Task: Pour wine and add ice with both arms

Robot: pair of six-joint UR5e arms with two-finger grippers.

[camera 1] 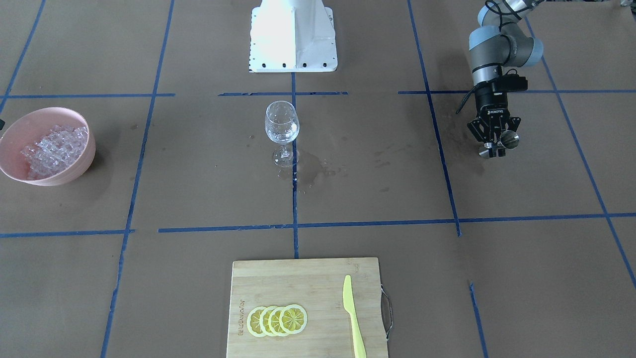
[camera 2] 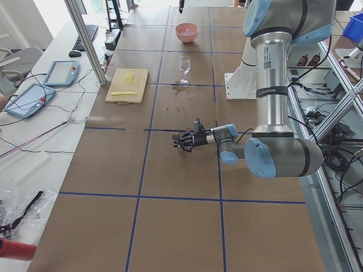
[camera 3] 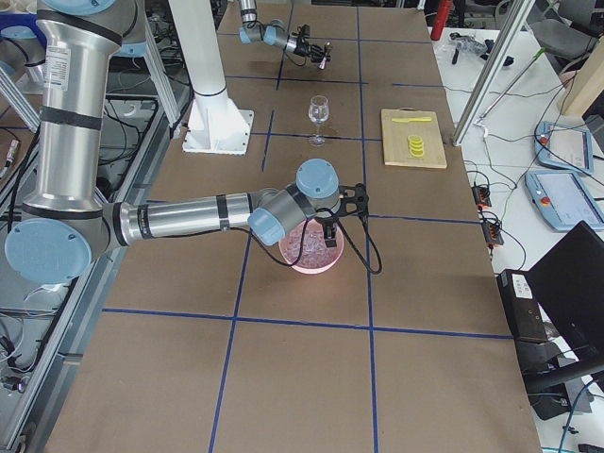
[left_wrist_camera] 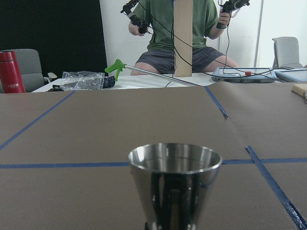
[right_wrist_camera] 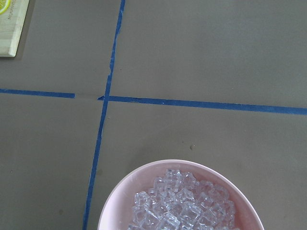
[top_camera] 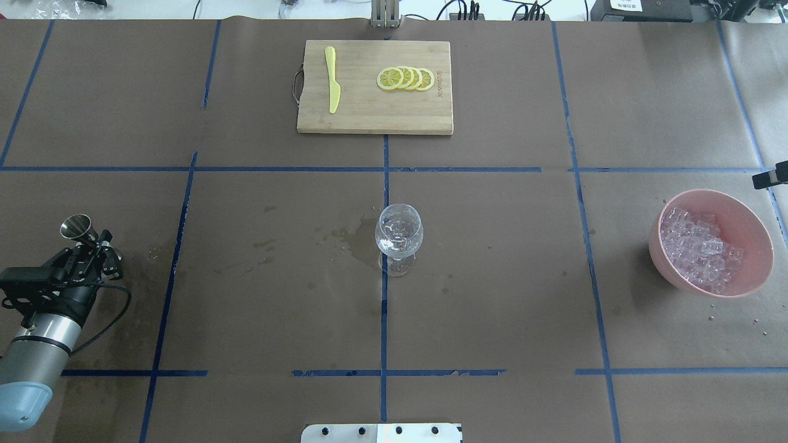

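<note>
The robot's right gripper should reach down into the pink bowl and close on an ice cube near the middle of the ice heap (camera 1: 53,148) (right_wrist_camera: 177,225).
My left gripper (camera 1: 493,148) is shut on a small steel measuring cup (camera 1: 510,140) and holds it low over the table at my far left; the gripper also shows in the overhead view (top_camera: 90,242). The cup (left_wrist_camera: 175,184) is upright in the left wrist view, and no wine shows in it. The clear wine glass (top_camera: 399,231) stands at the table's centre. The ice (top_camera: 699,249) is heaped in a pink bowl (top_camera: 758,243). My right gripper (camera 3: 327,232) hangs above that bowl; I cannot tell if it is open or shut. The ice (right_wrist_camera: 180,206) fills the bottom of the right wrist view.
A wooden cutting board (top_camera: 369,114) with lemon slices (top_camera: 406,78) and a yellow knife (top_camera: 332,80) lies at the far edge. A wet stain (top_camera: 354,237) spreads beside the glass. The white pedestal (camera 1: 293,37) stands at the near edge. An operator (left_wrist_camera: 175,28) sits beyond the table's far edge.
</note>
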